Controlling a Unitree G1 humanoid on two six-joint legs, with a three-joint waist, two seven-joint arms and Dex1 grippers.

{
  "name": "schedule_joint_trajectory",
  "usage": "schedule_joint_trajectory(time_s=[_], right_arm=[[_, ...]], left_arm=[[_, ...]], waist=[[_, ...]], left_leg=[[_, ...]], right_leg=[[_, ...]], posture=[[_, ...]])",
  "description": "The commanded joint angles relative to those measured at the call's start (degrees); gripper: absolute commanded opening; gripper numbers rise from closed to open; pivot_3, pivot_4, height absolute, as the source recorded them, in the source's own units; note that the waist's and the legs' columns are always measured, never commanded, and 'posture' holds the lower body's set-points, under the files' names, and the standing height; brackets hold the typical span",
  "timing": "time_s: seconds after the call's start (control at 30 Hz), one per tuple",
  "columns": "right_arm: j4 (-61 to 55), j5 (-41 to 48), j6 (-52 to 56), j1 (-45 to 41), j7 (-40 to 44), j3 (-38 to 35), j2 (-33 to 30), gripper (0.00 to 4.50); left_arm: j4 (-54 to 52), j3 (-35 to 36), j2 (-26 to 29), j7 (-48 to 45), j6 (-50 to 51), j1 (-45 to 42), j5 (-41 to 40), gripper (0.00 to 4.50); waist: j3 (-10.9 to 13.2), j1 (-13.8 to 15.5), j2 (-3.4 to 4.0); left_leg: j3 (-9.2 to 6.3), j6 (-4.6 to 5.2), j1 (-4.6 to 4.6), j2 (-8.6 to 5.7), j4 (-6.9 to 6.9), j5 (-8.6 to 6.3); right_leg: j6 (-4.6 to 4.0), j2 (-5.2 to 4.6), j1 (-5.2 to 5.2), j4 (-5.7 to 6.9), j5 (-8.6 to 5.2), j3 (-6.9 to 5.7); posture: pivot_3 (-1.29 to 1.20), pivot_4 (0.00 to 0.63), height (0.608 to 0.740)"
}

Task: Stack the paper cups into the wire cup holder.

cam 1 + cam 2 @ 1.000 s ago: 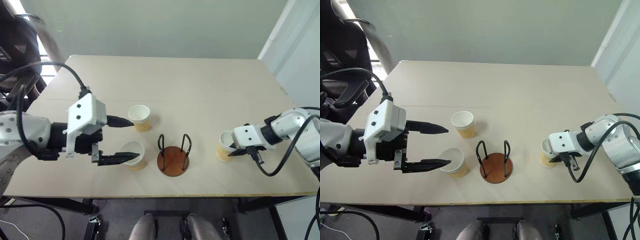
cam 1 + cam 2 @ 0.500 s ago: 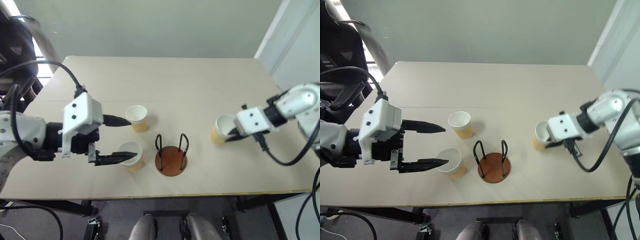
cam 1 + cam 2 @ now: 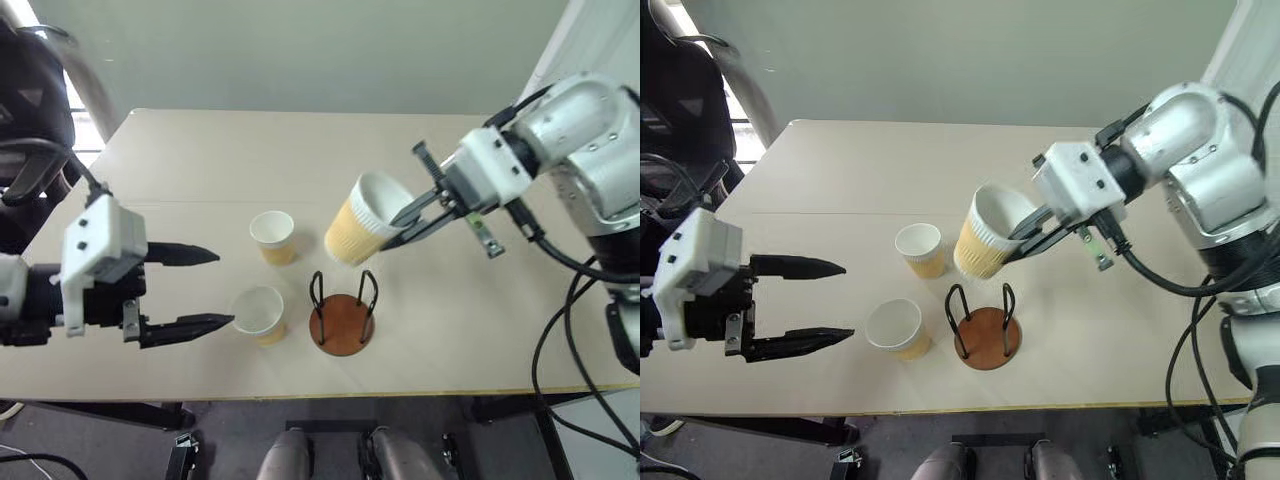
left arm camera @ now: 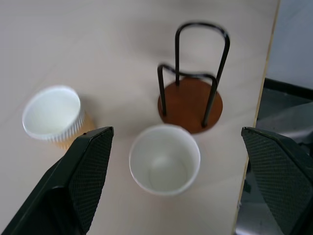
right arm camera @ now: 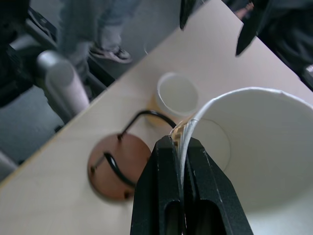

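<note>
I need to use my right gripper to set the tan paper cup down and let go of it on the reddish base (image 3: 342, 323) (image 5: 120, 166) between the holder's black wire loops.
My right gripper (image 3: 402, 226) is shut on the rim of a tan paper cup (image 3: 362, 220). It holds the cup tilted in the air, above and just behind the wire cup holder (image 3: 342, 318). The right wrist view shows the black fingers (image 5: 172, 191) pinching the cup wall (image 5: 254, 147) over the reddish base (image 5: 117, 166). Two more paper cups stand on the table, one behind-left of the holder (image 3: 273, 236) and one to its left (image 3: 258, 313). My left gripper (image 3: 225, 288) is open, empty, and a short way left of the near cup (image 4: 165, 159).
The holder stands close to the table's front edge (image 3: 330, 392). A black chair (image 3: 30, 90) sits off the table's left corner. A person's legs (image 5: 93, 24) stand on the floor beyond the table edge in the right wrist view.
My right gripper has lifted its cup off the table at the right and carried it up and left over the holder, tilting it. My left gripper has drawn back left from the near cup.
</note>
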Motion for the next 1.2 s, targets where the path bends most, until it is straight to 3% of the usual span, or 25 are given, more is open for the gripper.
schedule_joint_trajectory(time_s=[0.03,0.4,1.13,1.2], right_arm=[[-2.7,-0.9,0.9,1.4,0.2,-1.0,1.0,0.04],[-4.9,-4.8,-1.2,5.7,0.2,3.2,1.6,0.04],[-0.1,-11.0,-7.5,6.0,0.2,7.2,4.6,0.04],[-0.1,-10.9,-7.5,6.0,0.2,7.2,4.6,0.43]], left_arm=[[-2.0,3.3,-0.4,1.1,0.6,0.4,-0.9,4.5],[-4.3,4.5,-0.4,3.4,2.4,0.5,-3.2,4.5],[-6.2,4.2,0.4,7.2,3.1,0.2,-6.0,4.5],[-5.9,4.1,0.5,7.0,2.9,0.1,-5.7,4.5]], waist=[[0.0,0.1,-0.01],[0.0,-0.1,0.01],[0.0,-0.2,0.01],[0.0,-0.2,0.01]], left_leg=[[-0.01,0.0,-0.01,0.0,0.05,-0.03],[0.0,-0.12,0.06,0.0,0.15,-0.01],[0.0,-0.15,0.03,0.02,0.12,-0.03],[0.0,-0.15,0.03,0.02,0.12,-0.03]], right_leg=[[-0.01,0.0,0.01,0.01,0.01,0.0],[-0.5,0.0,0.01,0.07,0.02,0.01],[-0.52,0.01,-0.01,0.04,0.04,0.01],[-0.52,0.01,-0.01,0.04,0.04,0.01]], posture=[[0.0,0.15,0.74],[0.0,0.15,0.74],[0.0,0.15,0.74],[0.0,0.15,0.74]])
